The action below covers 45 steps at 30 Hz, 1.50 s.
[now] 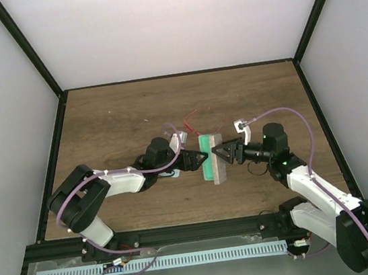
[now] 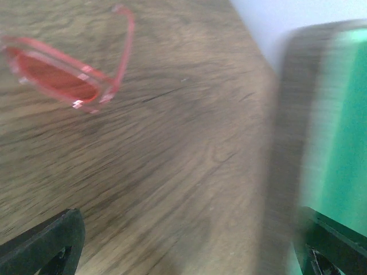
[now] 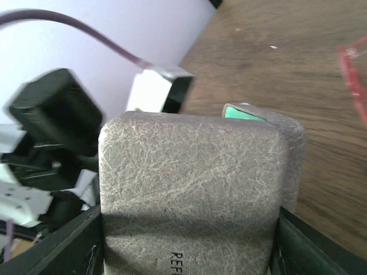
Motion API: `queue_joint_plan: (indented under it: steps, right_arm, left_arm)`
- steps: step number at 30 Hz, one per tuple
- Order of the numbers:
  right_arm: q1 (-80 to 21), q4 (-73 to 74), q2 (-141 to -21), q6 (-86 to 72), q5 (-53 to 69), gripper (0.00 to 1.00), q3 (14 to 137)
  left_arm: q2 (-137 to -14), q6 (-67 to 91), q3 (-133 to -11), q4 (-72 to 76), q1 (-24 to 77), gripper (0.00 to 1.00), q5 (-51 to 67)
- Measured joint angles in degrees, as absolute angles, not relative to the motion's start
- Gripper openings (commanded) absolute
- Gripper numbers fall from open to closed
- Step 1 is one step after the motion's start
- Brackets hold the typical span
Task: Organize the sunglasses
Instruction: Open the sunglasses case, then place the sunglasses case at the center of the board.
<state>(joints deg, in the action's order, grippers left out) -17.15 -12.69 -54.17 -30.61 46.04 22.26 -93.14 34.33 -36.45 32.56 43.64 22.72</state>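
Observation:
The grey case will go down on the wooden table (image 1: 215,170) just in front of the red sunglasses, set there by my right gripper.
The red sunglasses (image 1: 195,117) lie on the wooden table just behind the grey case (image 1: 218,157); they also show in the left wrist view (image 2: 63,74), arms unfolded. The case is held open above the middle of the table, green lining (image 1: 206,158) facing left. My left gripper (image 1: 197,157) is open at the lining side, its far fingertip (image 2: 330,246) against the green lining (image 2: 344,143). My right gripper (image 1: 223,153) is at the case's grey outer side. In the right wrist view the grey case (image 3: 192,195) fills the gap between its fingers (image 3: 74,246), held across its width.
A pale blue cloth (image 1: 174,173) peeks out under the left forearm. White walls with black frame posts surround the table (image 1: 113,113). A purple cable (image 1: 289,113) loops above the right arm.

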Motion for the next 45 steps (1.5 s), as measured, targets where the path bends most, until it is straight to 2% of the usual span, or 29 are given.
queue_joint_plan:
  steps: [8, 20, 27, 35, 45]
  right_arm:
    - [-17.45, -13.76, -55.11, -30.87, 48.38, 0.52, 22.31]
    - [-17.45, -10.37, -70.22, -30.63, 47.55, 0.55, 24.1]
    - [-17.37, -10.15, -78.98, -31.4, 46.89, 0.7, 27.22]
    - [-17.39, -7.75, -80.18, -30.48, 42.65, 0.9, 28.27]
    - [-17.39, -2.94, -77.71, -28.45, 36.71, 0.91, 28.34]
  left_arm:
    - [-94.19, 33.93, -36.45, 28.95, 43.11, 1.0, 20.69]
    - [-88.23, 32.42, -36.42, 24.84, 42.98, 1.0, 19.07]
    - [-87.35, 32.05, -36.42, 24.1, 42.98, 1.0, 18.06]
    - [-87.55, 31.88, -36.42, 23.66, 42.98, 1.0, 18.06]
    - [-88.01, 31.46, -36.42, 23.22, 42.98, 1.0, 18.06]
